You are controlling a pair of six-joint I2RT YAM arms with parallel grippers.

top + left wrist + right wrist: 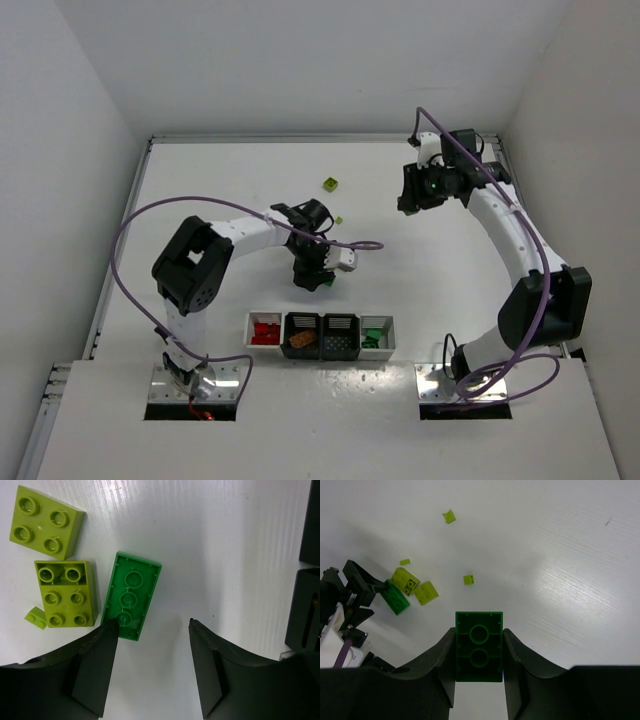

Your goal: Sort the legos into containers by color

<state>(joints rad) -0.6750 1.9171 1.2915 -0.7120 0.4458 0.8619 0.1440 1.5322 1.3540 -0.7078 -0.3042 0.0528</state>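
The green lego is slanted, with its near end under a finger. My left gripper should push it straight and grab the lego by its long sides point(149, 602).
My left gripper point(153, 625) is open and low over the table; its left fingertip point(111, 628) overlaps the near end of a green lego point(131, 596) lying underside up. Two yellow-green legos point(46, 522) point(66, 593) and a tiny yellow-green piece point(36, 617) lie just left of it. My right gripper point(479, 630) is shut on a dark green lego point(479, 646), held above the table at the back right point(408, 203). The containers point(320, 316) stand near the front, with red point(265, 331), brown-orange point(299, 342) and green point(372, 340) legos in them.
A yellow-green lego point(330, 184) and a tiny one point(340, 220) lie farther back on the table. The right wrist view shows the left gripper point(360, 587) beside the cluster of legos point(415, 587). The black bins point(307, 605) are at the right edge of the left wrist view.
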